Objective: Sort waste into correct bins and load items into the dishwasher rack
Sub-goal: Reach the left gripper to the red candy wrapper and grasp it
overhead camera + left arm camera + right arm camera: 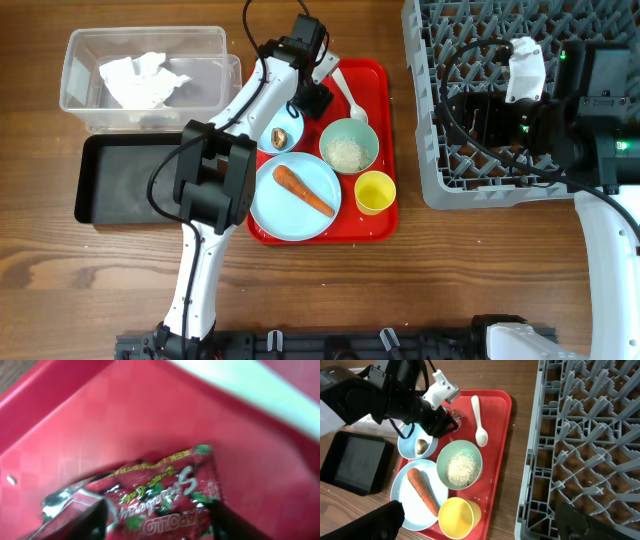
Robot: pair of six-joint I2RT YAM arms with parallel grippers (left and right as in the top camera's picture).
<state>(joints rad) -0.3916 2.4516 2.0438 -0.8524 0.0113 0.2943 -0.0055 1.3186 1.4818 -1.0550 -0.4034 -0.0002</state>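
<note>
I need to keep closing my left gripper on the red wrapper (109,502) before lifting it, because the fingers are still apart, with the wrapper's printed part between them.
My left gripper (310,100) is open low over the far end of the red tray, its fingers either side of the small red wrapper (165,495). The white spoon (350,98) lies beside it. The pale blue plate (280,205) holds the carrot (303,190). One bowl (371,137) holds rice (347,153), the smaller bowl (270,130) a brown lump (281,137). The yellow cup (375,192) stands at the tray's near right. The tissue (140,80) lies in the clear tub (90,40). My right gripper (487,525) is open and empty at the grey rack's (440,190) left edge.
The black tray (125,178) lies on the left, just in front of the clear tub. The red tray (378,75) sits in the middle between the bins and the rack. A few loose rice grains lie on the red tray near the cup (480,499).
</note>
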